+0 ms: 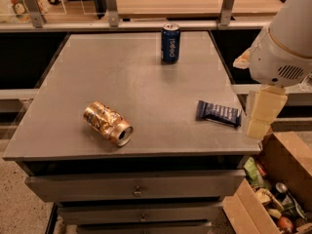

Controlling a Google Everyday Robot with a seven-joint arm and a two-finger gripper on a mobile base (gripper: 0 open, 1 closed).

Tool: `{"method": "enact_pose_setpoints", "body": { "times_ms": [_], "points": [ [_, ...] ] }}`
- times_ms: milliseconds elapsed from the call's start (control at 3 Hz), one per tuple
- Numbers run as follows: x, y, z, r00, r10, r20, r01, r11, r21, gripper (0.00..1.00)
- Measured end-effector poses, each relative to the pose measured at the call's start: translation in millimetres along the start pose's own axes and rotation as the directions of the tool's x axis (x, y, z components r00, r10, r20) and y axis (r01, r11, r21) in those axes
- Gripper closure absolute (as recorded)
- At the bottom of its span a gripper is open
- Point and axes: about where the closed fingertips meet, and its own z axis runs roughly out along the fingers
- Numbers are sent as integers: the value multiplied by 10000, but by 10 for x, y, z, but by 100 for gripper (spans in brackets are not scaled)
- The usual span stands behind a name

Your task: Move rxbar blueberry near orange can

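The rxbar blueberry is next for my gripper, which should go to it and close on its half nearer the cardboard box (227,115), just past the middle of the bar.
The rxbar blueberry (219,113), a flat dark navy bar, lies on the right side of the grey table (146,87), near its right edge. The orange can (107,123), golden and shiny, lies on its side at the front left with its open top toward the front right. The two are well apart. My gripper (262,115) hangs from the white arm (285,43) at the right, just beyond the table's right edge. It is level with the bar, close to its right end, and holds nothing that shows.
A dark blue Pepsi can (170,43) stands upright at the back middle of the table. Drawers (136,189) sit under the tabletop. A cardboard box (273,194) with mixed items stands on the floor at the lower right. A railing (146,23) runs behind the table.
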Motion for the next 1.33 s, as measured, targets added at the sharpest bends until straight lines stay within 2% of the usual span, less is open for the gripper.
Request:
{"method": "enact_pose_setpoints", "body": {
  "times_ms": [333,667,1333],
  "points": [
    [-85,38,322,9997,-239,-99,232,9974,-684,0],
    [-140,15,597,9990,-369,-234,340,9928,-1151,0],
    [-141,-171,988,9983,-338,-484,252,9855,-1675,0]
  ]
}}
